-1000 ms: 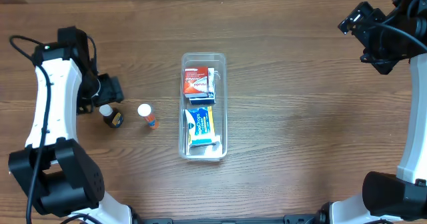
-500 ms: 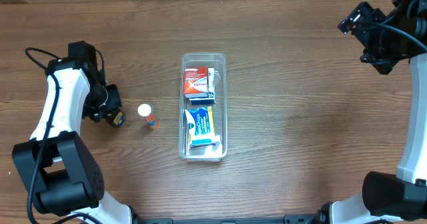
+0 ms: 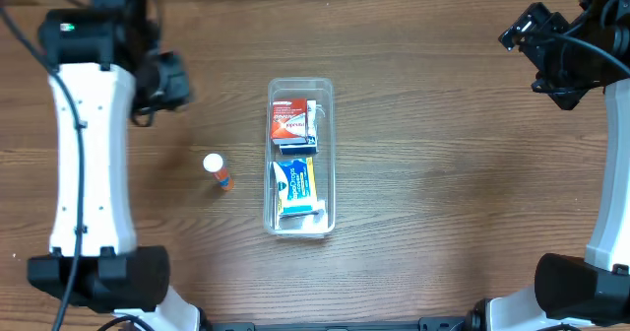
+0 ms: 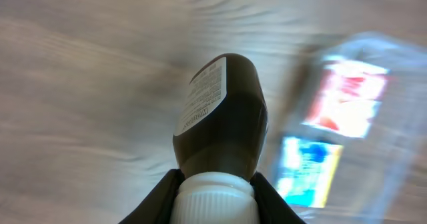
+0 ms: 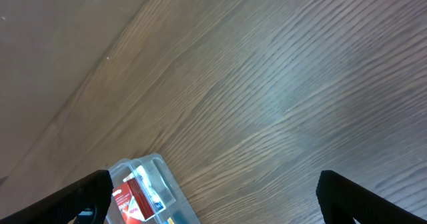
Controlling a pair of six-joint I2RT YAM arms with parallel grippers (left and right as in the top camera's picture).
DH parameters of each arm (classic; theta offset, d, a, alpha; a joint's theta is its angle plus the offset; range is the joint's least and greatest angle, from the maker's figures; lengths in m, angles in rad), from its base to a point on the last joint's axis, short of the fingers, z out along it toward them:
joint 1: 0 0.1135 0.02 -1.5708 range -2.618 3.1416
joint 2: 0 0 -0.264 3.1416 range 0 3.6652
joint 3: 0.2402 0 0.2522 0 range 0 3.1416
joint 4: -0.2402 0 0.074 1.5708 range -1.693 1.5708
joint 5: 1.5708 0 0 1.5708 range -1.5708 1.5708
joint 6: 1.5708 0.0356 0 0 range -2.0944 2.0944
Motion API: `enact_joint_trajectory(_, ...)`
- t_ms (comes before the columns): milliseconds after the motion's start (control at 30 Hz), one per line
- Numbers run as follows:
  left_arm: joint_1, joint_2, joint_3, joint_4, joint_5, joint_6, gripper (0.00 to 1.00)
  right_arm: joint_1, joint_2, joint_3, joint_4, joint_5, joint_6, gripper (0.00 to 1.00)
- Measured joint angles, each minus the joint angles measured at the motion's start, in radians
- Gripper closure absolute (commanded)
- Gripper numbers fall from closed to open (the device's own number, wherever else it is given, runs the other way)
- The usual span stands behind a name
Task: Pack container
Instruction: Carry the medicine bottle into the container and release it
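I will let go of the dark brown bottle with my left gripper between the blue box and the clear container's long side (image 3: 334,163) (image 4: 361,153).
The clear container (image 3: 300,83) lies in the middle of the table, with a red box (image 3: 288,119) and a blue box (image 3: 293,180) inside it. My left gripper (image 3: 169,81) hangs raised, left of the container's far end. The left wrist view shows it shut on the white cap (image 4: 215,199) of a dark brown bottle (image 4: 220,117), which the arm hides from overhead. The container (image 4: 400,137) appears blurred beyond that bottle. My right gripper (image 3: 520,33) is open and empty at the far right, well away from the container (image 5: 137,163).
A small orange bottle with a white cap (image 3: 216,167) stands on the wood left of the container. The left arm's white link (image 3: 89,154) stretches along the left side. The right arm (image 3: 610,124) runs down the right edge.
My left gripper closed on the dark bottle beside the white-capped one, lifted it off the table and moved toward the far side. The right arm has not moved.
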Motion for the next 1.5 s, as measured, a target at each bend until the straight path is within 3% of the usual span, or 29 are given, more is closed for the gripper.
enact_joint_trajectory(167,-0.225,0.000,-0.015,0.085,0.012,-0.176,0.96,0.000,0.000,0.000,0.000,0.000,0.000,0.00)
enact_joint_trajectory(367,-0.439,0.005,-0.231,0.320,0.016,-0.404,0.96,0.000,0.000,0.000,0.000,0.000,0.000,0.00)
enact_joint_trajectory(567,-0.522,0.013,-0.426,0.483,0.027,-0.588,0.96,0.000,0.000,0.000,0.000,0.000,0.000,0.00)
enact_joint_trajectory(867,-0.536,0.014,-0.556,0.605,0.032,-0.908,0.96,0.000,0.000,0.000,0.001,0.000,0.000,0.00)
enact_joint_trajectory(1133,-0.571,0.014,-0.615,0.705,0.076,-1.029,0.96,0.000,0.000,0.000,0.001,0.000,0.000,0.00)
enact_joint_trajectory(1500,-0.587,0.014,-0.621,0.745,0.124,-1.014,0.96,0.000,0.000,0.000,0.000,0.000,0.000,0.00)
